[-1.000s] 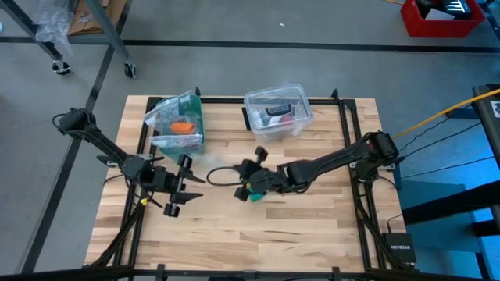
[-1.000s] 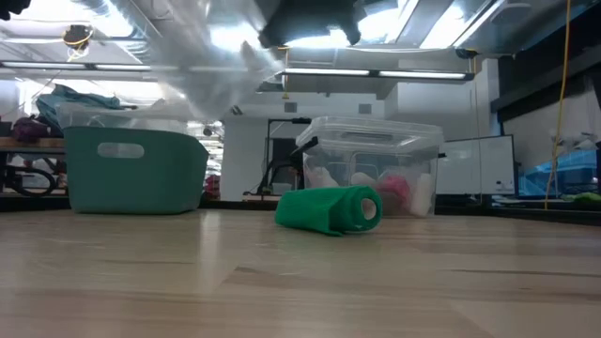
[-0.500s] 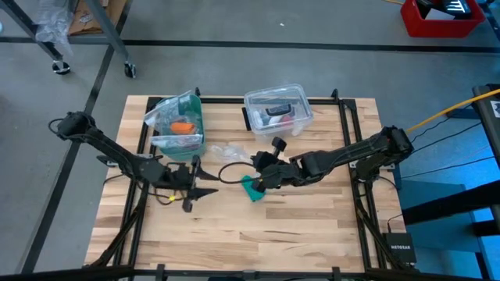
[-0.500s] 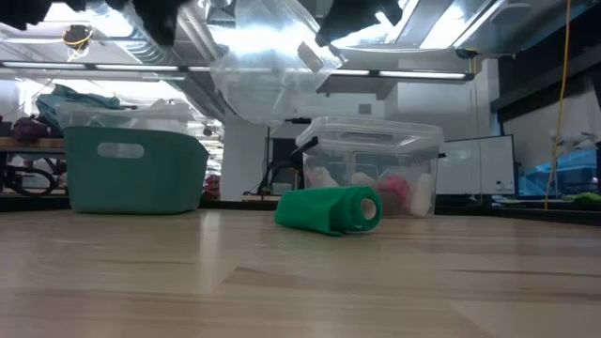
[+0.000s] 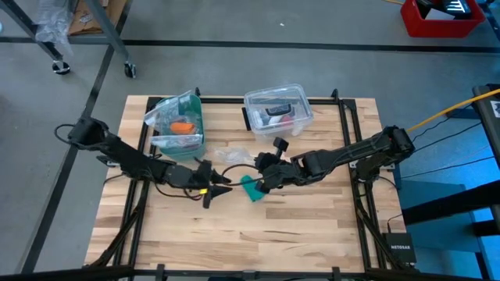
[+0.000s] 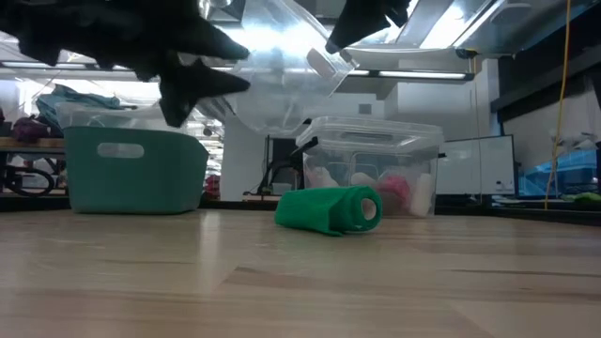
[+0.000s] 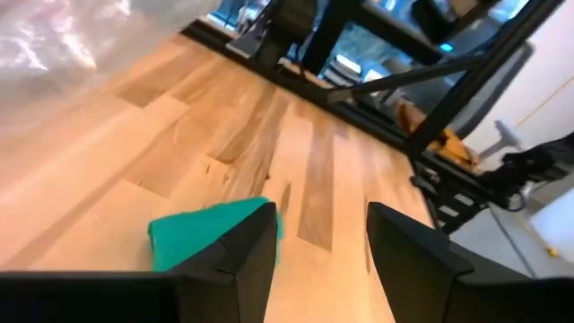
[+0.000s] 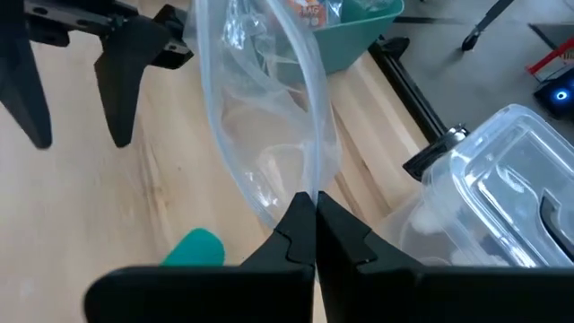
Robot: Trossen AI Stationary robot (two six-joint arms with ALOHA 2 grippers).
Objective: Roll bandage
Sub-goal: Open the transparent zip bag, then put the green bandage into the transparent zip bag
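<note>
My left gripper's open fingers face the bandage's end (image 5: 245, 185) (image 7: 202, 257). Next, it should go there and close, so the rest sticks out ahead.
The bandage (image 5: 251, 189) is a teal roll with a loose flap, lying on its side on the wooden table; it also shows in the low view (image 6: 331, 209). My right gripper (image 5: 262, 176) is just above and beyond the bandage, shut on a clear plastic bag (image 5: 226, 154). My left gripper (image 5: 218, 190) is open and empty just left of the bandage. In the left wrist view its fingers (image 7: 318, 220) point at the bandage (image 7: 211, 235). In the right wrist view the bandage (image 8: 193, 249) lies below the bag. My right gripper pinches an edge of the clear plastic bag (image 8: 308, 187) between its two shut fingers. It comes from the table's right, slanting down. The bag (image 6: 282, 75) hangs slack out in front of the fingers, clear of the table.
A teal bin (image 5: 181, 123) holding an orange item stands at the far left. A clear lidded box (image 5: 278, 109) stands at the far middle. Black frame rails (image 5: 348, 133) run along the table's sides. Bare wood lies on the near side.
My right gripper has gone a little toward the far right, carrying the clear bag with it. My left gripper has gone toward the table's right, close to the bandage. The bandage has stayed where it was.
</note>
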